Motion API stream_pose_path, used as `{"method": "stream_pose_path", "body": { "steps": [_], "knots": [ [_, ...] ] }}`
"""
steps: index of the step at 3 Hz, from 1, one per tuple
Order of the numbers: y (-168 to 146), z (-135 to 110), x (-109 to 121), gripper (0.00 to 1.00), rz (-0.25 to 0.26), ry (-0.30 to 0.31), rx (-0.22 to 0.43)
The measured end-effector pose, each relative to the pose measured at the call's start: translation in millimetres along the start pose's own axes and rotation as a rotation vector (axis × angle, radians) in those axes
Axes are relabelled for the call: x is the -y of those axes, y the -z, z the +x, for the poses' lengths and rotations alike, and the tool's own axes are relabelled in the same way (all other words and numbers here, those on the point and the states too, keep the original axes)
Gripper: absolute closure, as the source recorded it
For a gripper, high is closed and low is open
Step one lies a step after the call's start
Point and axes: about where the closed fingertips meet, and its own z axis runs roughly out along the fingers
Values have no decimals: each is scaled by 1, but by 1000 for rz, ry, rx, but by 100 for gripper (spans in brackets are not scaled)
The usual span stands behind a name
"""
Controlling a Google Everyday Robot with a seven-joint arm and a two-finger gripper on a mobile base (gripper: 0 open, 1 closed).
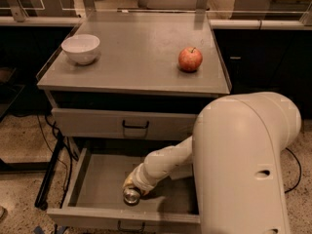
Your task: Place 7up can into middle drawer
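Observation:
The robot's gripper will let go of the 7up can on the drawer's bottom just behind the middle drawer's front panel [130,202].
The 7up can [131,195] shows its shiny metal end low over the front part of the middle drawer's floor [100,184]. The drawer is pulled out below the cabinet top, with its front panel [97,220] at the bottom edge of the view. My gripper [132,188] reaches down into the drawer from the right and is closed around the can, which lies on its side at the gripper's tip. The white forearm [163,162] hides most of the gripper and the rest of the can.
A red apple [190,59] and a white bowl [81,48] sit on the grey cabinet top [136,57]. A closed drawer front with a black handle [135,126] is above the open drawer. My large white arm link [243,165] fills the lower right. Cables hang at the left [53,145].

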Motion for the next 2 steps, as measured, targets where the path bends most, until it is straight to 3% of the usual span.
{"method": "stream_pose_path", "body": {
  "steps": [2],
  "knots": [
    [-15,6,5,100,19,-18,-19]
  ]
}}
